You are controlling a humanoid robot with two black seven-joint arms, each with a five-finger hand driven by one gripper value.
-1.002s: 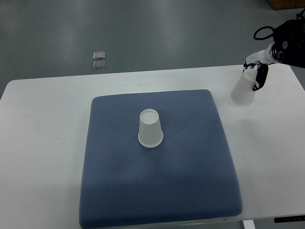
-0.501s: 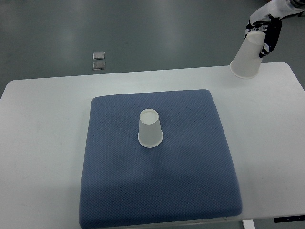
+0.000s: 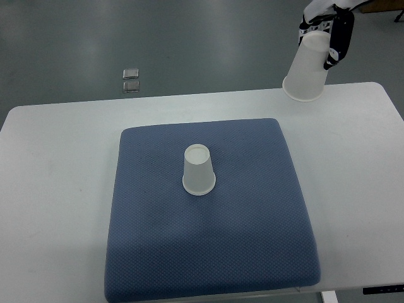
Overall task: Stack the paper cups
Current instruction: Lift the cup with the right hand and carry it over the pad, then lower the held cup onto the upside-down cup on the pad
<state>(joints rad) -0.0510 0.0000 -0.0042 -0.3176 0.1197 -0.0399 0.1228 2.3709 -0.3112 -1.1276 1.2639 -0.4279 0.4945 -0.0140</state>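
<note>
Next, I let go of the second paper cup with my right gripper over the upside-down cup standing on the blue mat [image 3: 197, 151].
A white paper cup [image 3: 199, 170] stands upside down near the middle of the blue mat [image 3: 211, 246]. My right hand [image 3: 325, 28] is at the top right, shut on a second white paper cup [image 3: 306, 69]. It holds that cup upside down and tilted, high above the table's far right edge. The left arm is out of view.
The mat lies on a white table [image 3: 57, 202]. Two small metal floor plates [image 3: 131, 79] show on the grey floor beyond the table's far edge.
My right hand has lifted the held cup up off the table's right side and carried it up and to the left. The cup on the mat has not moved.
</note>
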